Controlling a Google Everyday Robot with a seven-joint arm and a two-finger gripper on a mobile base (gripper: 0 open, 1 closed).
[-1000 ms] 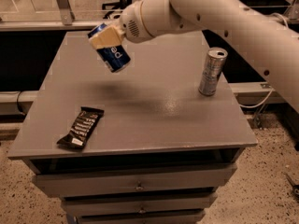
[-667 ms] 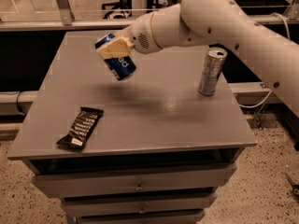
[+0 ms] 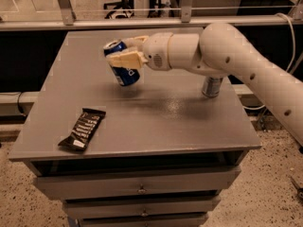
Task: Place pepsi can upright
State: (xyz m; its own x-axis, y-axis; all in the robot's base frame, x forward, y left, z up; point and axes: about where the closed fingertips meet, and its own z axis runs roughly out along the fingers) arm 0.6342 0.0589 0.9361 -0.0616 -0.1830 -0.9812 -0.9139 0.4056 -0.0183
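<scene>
Next, my gripper lets go of the pepsi can upright on the grey table point(image 3: 129, 102), just past the dark snack bar wrapper.
The pepsi can point(image 3: 124, 69) is dark blue with a silver top. It hangs just above the grey table point(image 3: 156, 112), near the middle left, tilted with its top toward the upper left. My gripper point(image 3: 124, 52) is shut on the can's upper half, with cream fingers point(image 3: 127, 59) on either side. The white arm reaches in from the right.
A tall slim silver-grey can point(image 3: 212, 86) stands upright at the table's right side, partly hidden behind my arm. A dark snack bar wrapper point(image 3: 82, 129) lies near the front left edge. Drawers sit below the tabletop. A rail runs behind the table.
My gripper has moved right and down toward the table's middle with the pepsi can in it. The can now sits closer to upright. The arm now covers part of the silver can.
</scene>
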